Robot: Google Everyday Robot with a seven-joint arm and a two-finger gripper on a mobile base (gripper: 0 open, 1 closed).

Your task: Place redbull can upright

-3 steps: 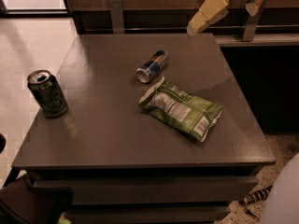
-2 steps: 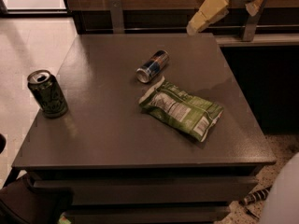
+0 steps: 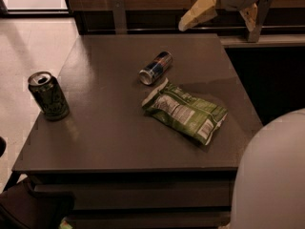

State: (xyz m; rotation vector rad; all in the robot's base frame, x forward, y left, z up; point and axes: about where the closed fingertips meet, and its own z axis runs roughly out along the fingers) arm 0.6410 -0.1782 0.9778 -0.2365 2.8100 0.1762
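The robot's gripper needs to close on the far end (image 3: 163, 59) of the redbull can, opposite the silver end of the can.
The redbull can (image 3: 156, 67), slim and blue-and-silver, lies on its side near the middle of the dark table (image 3: 109, 142), its silver end facing front-left. My gripper (image 3: 223, 14) hangs above the table's far right edge, well behind and to the right of the can. Its two tan fingers (image 3: 198, 13) are spread apart with nothing between them.
A green chip bag (image 3: 186, 113) lies flat just in front and right of the can. A wider dark green-black can (image 3: 47, 95) stands upright at the table's left edge. A wooden wall and rail run behind the table. A white robot part (image 3: 271, 175) fills the bottom right.
The gripper has shifted slightly left. The can, bag and other can have not moved.
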